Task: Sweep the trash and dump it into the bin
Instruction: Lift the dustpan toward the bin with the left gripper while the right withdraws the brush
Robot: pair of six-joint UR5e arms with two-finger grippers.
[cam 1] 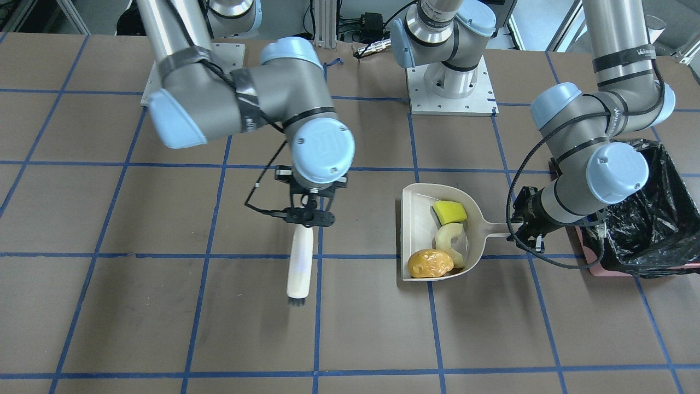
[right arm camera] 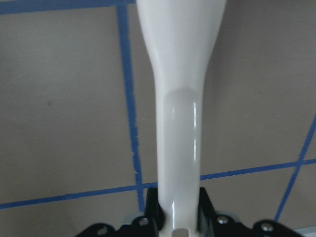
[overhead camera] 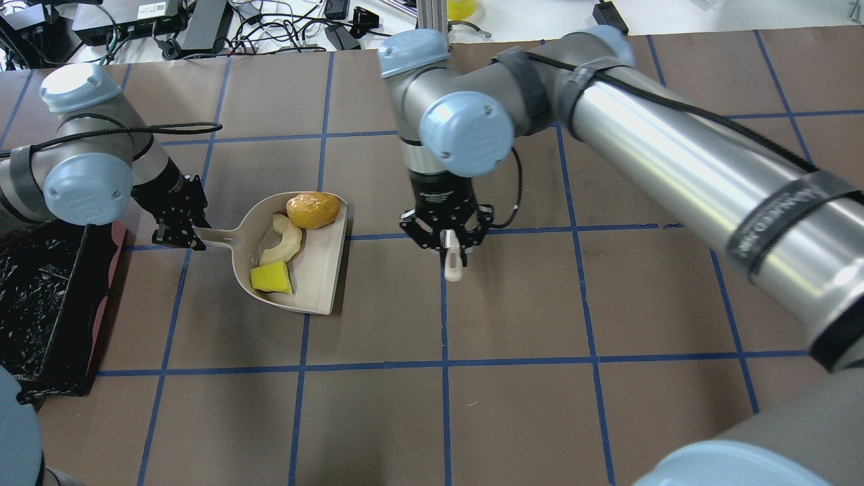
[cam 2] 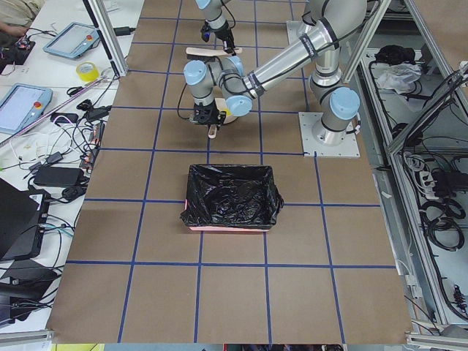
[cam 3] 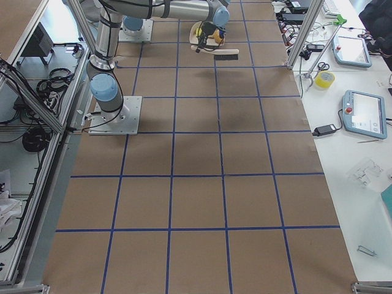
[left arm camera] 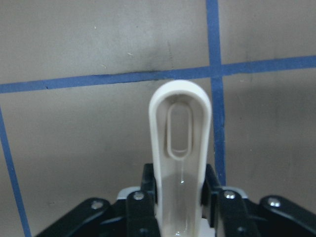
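Note:
The white brush will be put down by my right gripper along the blue tape line far across the table [cam 1: 83, 288] from the bin.
The three trash items lie in the beige dustpan [cam 1: 418, 219]: a golden-brown lump [cam 1: 430, 263], a yellow sponge piece [cam 1: 449, 212] and a pale crescent [cam 1: 451, 243]. My left gripper [cam 1: 528, 227] is shut on the dustpan's handle, whose holed tip shows in the left wrist view [left arm camera: 180, 128]. The black-lined bin [cam 1: 651, 219] with its pink base stands just behind that gripper. My right gripper [cam 1: 310, 216] is shut on a white brush [cam 1: 300, 262], whose dark bristles [cam 1: 296, 300] point away from the robot, left of the dustpan in the front view. Overhead, the dustpan [overhead camera: 320, 270] lies between both grippers.
The brown table carries a blue tape grid. The arms' mounting plates [cam 1: 451, 90] sit at the robot's side. The right arm's long upper link [overhead camera: 675, 169] hangs over the table's right half. Cables and electronics [overhead camera: 202, 27] line the far edge.

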